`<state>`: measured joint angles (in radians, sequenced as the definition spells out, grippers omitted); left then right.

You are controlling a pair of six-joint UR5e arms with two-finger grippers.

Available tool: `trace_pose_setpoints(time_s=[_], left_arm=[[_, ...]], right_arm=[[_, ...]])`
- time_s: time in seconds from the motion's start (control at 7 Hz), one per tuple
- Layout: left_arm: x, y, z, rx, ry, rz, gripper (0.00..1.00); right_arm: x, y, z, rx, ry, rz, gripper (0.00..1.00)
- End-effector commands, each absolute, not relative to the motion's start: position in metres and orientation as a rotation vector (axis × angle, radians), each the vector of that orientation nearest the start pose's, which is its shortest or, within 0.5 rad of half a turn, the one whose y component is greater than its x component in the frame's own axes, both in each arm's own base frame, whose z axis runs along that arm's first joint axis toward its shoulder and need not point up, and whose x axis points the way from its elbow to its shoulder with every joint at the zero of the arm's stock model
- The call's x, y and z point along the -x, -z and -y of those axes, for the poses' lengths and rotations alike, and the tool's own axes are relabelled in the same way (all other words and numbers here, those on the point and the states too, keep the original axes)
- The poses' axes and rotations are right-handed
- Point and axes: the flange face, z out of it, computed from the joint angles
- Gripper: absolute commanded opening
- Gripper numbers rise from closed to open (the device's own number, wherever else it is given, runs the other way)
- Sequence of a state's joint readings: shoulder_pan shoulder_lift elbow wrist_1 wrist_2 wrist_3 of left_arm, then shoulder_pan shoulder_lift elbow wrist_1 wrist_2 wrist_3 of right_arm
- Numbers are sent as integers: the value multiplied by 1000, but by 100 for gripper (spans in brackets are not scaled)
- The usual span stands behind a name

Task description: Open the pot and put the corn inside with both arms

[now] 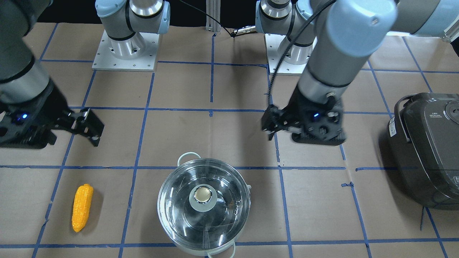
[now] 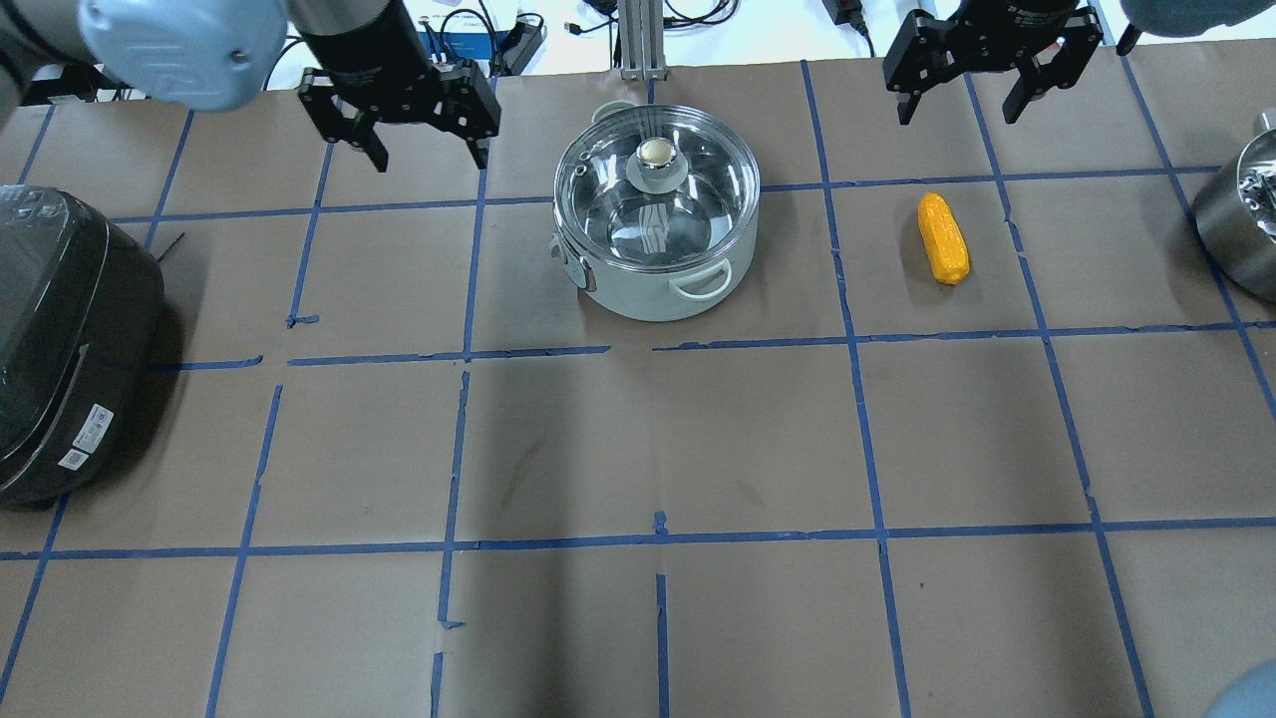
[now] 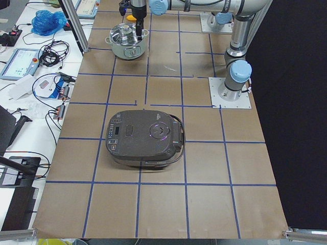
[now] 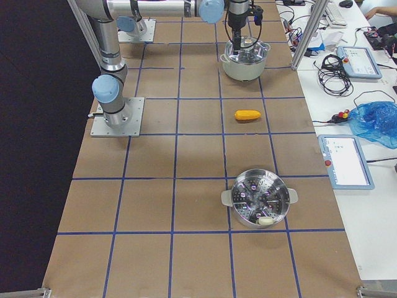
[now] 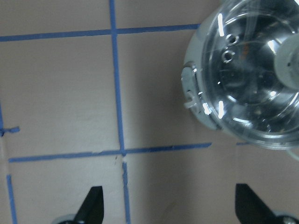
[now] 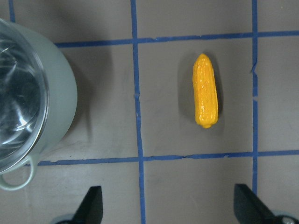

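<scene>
The robot's left gripper will next move to the metal knob (image 1: 202, 194) (image 5: 290, 65) on top of the pot's glass lid and close there.
The pot (image 2: 648, 295) stands at the table's far middle with its glass lid (image 2: 688, 214) on and the metal knob (image 2: 655, 153) on top. It also shows in the front-facing view (image 1: 160, 204). The corn (image 2: 943, 238) lies flat to the pot's right, and it also shows in the front-facing view (image 1: 82, 207) and the right wrist view (image 6: 206, 97). My left gripper (image 2: 429, 158) hangs open and empty above the table, left of the pot (image 5: 196, 88). My right gripper (image 2: 959, 115) hangs open and empty above the table, just beyond the corn.
A dark rice cooker (image 2: 70, 339) sits at the left edge. A steel steamer pot (image 2: 1241, 214) stands at the right edge. The arm bases (image 1: 125, 53) are bolted at the robot's side of the table. Blue tape lines grid the brown table cover.
</scene>
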<state>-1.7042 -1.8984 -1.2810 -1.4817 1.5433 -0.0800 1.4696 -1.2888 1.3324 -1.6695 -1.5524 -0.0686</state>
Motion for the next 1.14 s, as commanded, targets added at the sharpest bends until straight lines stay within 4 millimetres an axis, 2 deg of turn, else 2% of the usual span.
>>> trace_pose_setpoints(time_s=[0.0,0.14,0.29,0.43,0.57,0.71,0.86,1.0], left_arm=[[328,-424,649,-33,112,-3197,100],[353,-419,659,-30,131,-3207,100],[366,-404,670,7,116,-3229,100],[382,-386,676,15,145,-3244,100],[388,-370,679,9,126,-3240,100],[388,-366,681,7,120,-3237,100],[388,-365,681,-15,120,-3235,100],[388,-364,681,-27,122,-3232,100]], right_arm=[[-13,-376,680,86,63,-3128,100],[-11,-337,689,191,31,-3120,99],[-8,-279,697,209,52,-3121,99],[-9,-242,693,217,86,-3122,98],[-8,-214,680,236,80,-3119,97],[0,-195,670,269,78,-3117,97],[0,-187,667,262,62,-3116,94],[1,-186,667,267,57,-3121,80]])
